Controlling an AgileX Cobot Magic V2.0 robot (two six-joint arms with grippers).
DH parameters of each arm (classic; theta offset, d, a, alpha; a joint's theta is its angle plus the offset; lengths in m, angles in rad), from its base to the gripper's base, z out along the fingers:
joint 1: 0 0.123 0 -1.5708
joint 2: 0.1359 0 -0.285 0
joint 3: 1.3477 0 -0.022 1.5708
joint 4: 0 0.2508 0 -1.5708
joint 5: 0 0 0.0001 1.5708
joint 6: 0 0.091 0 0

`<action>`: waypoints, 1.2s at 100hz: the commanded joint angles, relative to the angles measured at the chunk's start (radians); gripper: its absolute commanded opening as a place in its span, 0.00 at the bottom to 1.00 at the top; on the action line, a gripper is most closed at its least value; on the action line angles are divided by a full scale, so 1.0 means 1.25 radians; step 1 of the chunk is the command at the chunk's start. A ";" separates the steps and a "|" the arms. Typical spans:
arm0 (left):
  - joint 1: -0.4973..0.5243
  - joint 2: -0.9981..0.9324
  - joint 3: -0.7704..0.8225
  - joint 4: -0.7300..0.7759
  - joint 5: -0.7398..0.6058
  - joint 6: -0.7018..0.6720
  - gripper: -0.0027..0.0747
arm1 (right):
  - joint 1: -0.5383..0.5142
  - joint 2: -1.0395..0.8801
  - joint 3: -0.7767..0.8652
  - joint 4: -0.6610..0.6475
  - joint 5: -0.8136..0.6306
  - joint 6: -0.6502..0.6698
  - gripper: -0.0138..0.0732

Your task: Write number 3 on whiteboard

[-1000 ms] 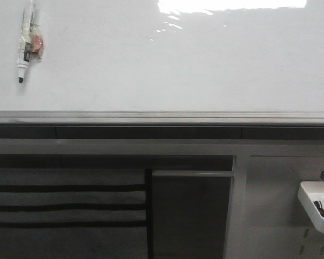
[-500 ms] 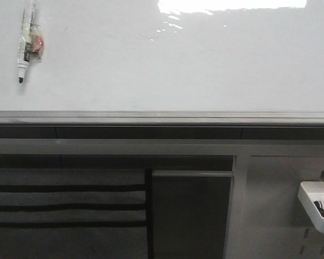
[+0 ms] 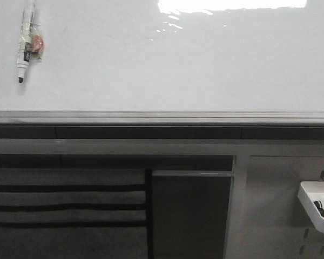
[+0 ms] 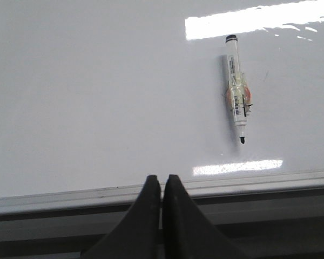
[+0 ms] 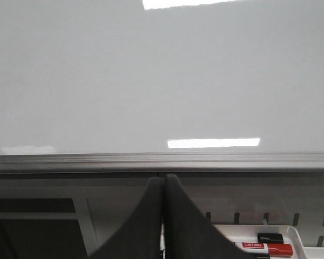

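Observation:
My left gripper is to grab the lower body (image 3: 26, 52) (image 4: 238, 109) of the black-tipped marker hanging on the whiteboard next, at the marker's dark label.
The whiteboard (image 3: 178, 65) is glossy white with glare at the top and a grey ledge (image 3: 162, 116) along its lower edge. No number 3 shows on it. A black-tipped marker (image 3: 25, 46) hangs on the board at the upper left, tip down; it also shows in the left wrist view (image 4: 236, 100). My left gripper (image 4: 161, 178) is shut and empty, below the ledge and apart from the marker. My right gripper (image 5: 163, 178) is shut and empty, below the ledge (image 5: 162, 161). Neither gripper shows in the front view.
Grey cabinet panels (image 3: 191, 216) with dark slots stand under the board. A white tray (image 3: 317, 206) with markers hangs at the lower right; it also shows in the right wrist view (image 5: 291, 237) with a red marker (image 5: 267, 248) in it.

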 commanded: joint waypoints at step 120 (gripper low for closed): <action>0.002 0.224 -0.451 -0.031 0.230 -0.003 0.01 | -0.005 0.214 -0.396 -0.007 0.059 -0.003 0.08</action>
